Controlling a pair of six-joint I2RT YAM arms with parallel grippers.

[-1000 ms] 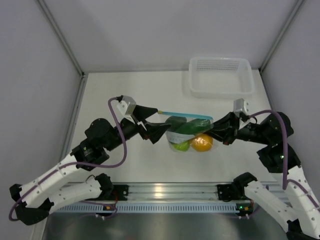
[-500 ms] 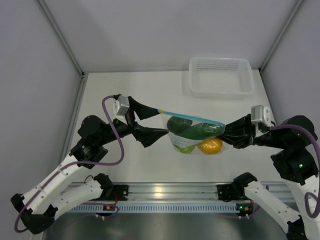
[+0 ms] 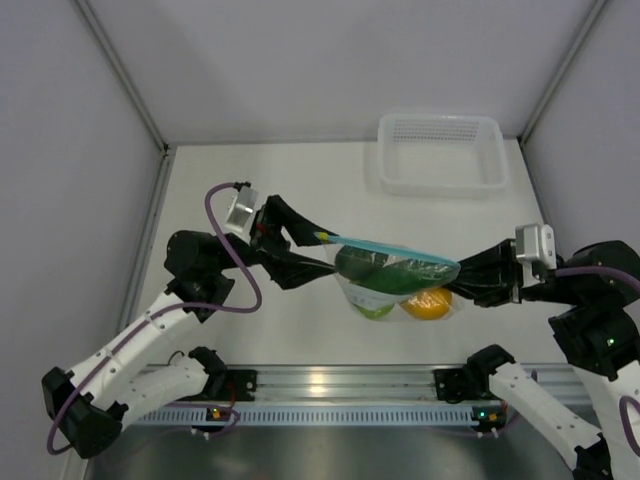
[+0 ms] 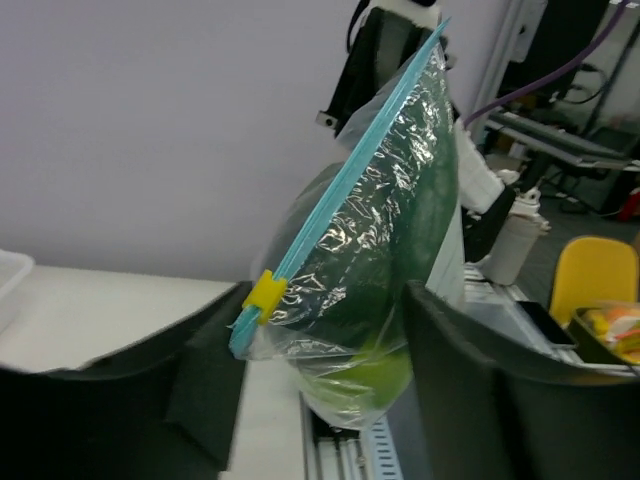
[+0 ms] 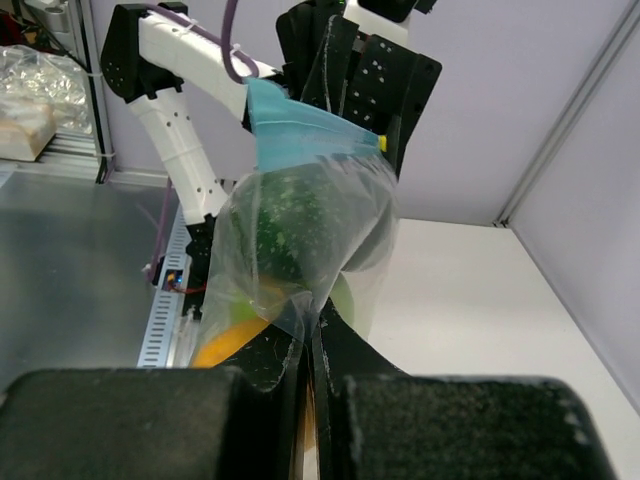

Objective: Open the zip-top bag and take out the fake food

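Note:
My left gripper should pinch that end [image 4: 242, 333] of the bag's zip where the slider sits, away from my right gripper, before my right gripper takes the slider.
The zip-top bag [image 3: 400, 272] hangs in the air between my two grippers, its light blue zip strip [image 3: 385, 247] on top. A yellow slider [image 3: 322, 237] sits at the strip's left end. Inside show the fake food pieces: an orange fruit [image 3: 428, 304], a lime-green ball [image 3: 373, 306] and a dark green piece [image 3: 385, 268]. My right gripper [image 3: 466, 276] is shut on the bag's right corner [image 5: 318, 300]. My left gripper [image 3: 328, 254] stands open, one finger [image 4: 205, 375] beside the slider [image 4: 265, 292] and the other finger [image 4: 455, 360] beyond the bag's bulge [image 4: 375, 320].
A white mesh basket [image 3: 440, 186] stands at the back right of the table. Grey walls close in both sides. An aluminium rail [image 3: 330, 395] carrying the arm bases runs along the near edge, below the hanging bag.
The right gripper has drawn the bag to the right and slightly nearer. The left gripper's fingers have narrowed around the bag's slider end, and the left arm has risen a little.

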